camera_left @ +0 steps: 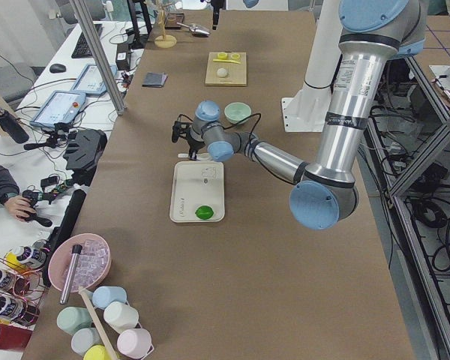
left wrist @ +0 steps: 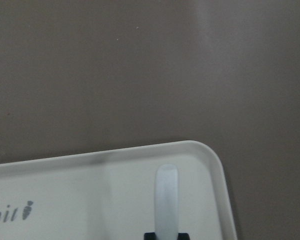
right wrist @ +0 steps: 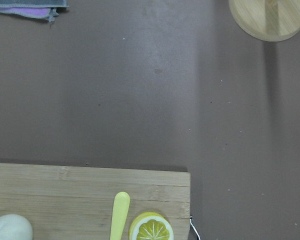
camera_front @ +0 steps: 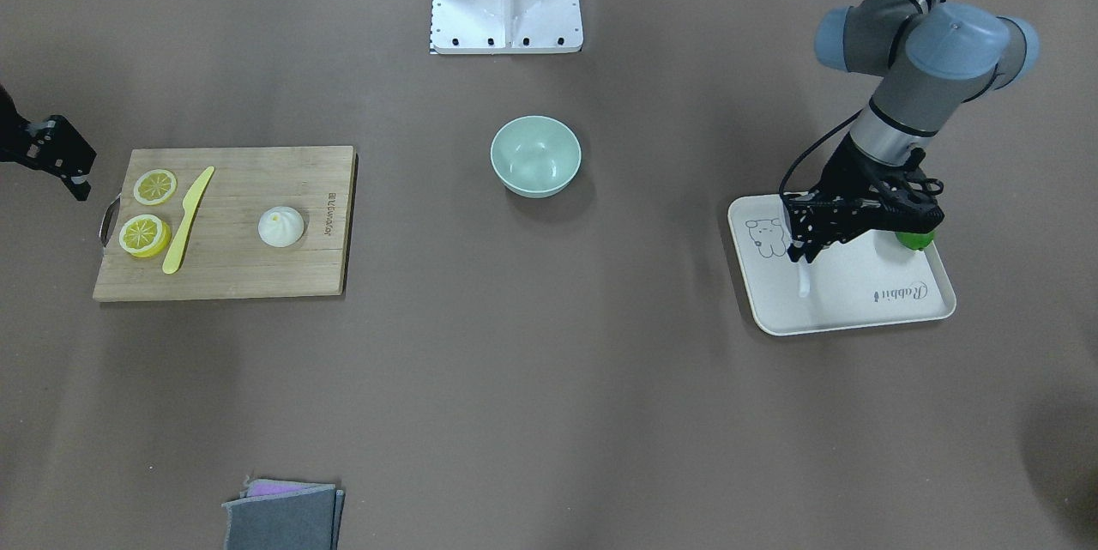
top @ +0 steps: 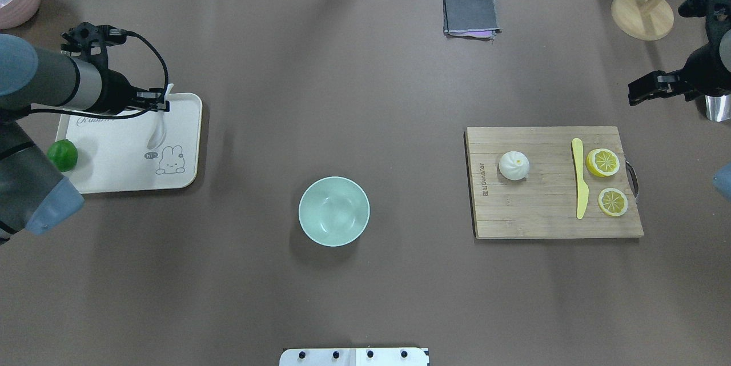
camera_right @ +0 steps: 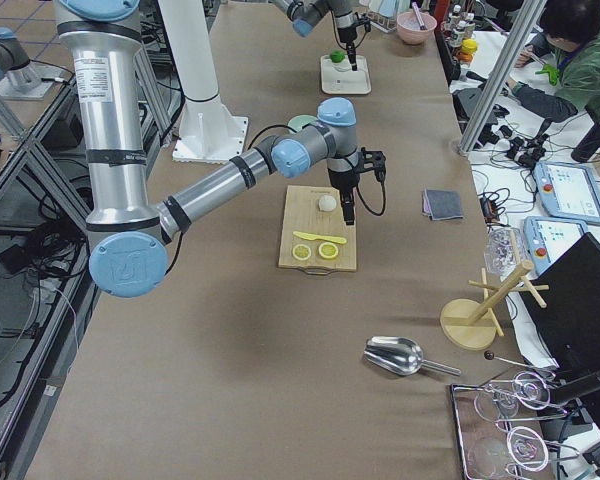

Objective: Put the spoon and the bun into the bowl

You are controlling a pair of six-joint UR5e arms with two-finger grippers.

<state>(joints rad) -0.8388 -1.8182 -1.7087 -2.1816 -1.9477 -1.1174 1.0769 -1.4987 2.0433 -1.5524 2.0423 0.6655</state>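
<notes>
My left gripper is going to release the white spoon inside the mint-green bowl (camera_front: 540, 180), with the handle of the spoon leaning out over the rim of the bowl.
The white spoon (top: 156, 135) is over the white rabbit tray (top: 114, 175) at the table's left. My left gripper (top: 161, 105) is shut on its handle, and the handle end (left wrist: 166, 192) sticks out past the fingertips in the left wrist view. The spoon also shows in the front view (camera_front: 804, 282) under the left gripper (camera_front: 802, 256). The mint-green bowl (top: 334, 212) stands empty at the table's middle. The white bun (top: 514, 165) sits on the wooden cutting board (top: 542, 226). My right gripper (top: 635, 95) hovers beyond the board's far right corner, with no fingertips in its wrist view, so it looks open and empty.
A yellow plastic knife (top: 579, 179) and two lemon slices (top: 603, 162) lie on the board right of the bun. A green lime (top: 61, 155) sits on the tray. A folded grey cloth (top: 469, 13) and a wooden stand (top: 642, 13) are at the far edge.
</notes>
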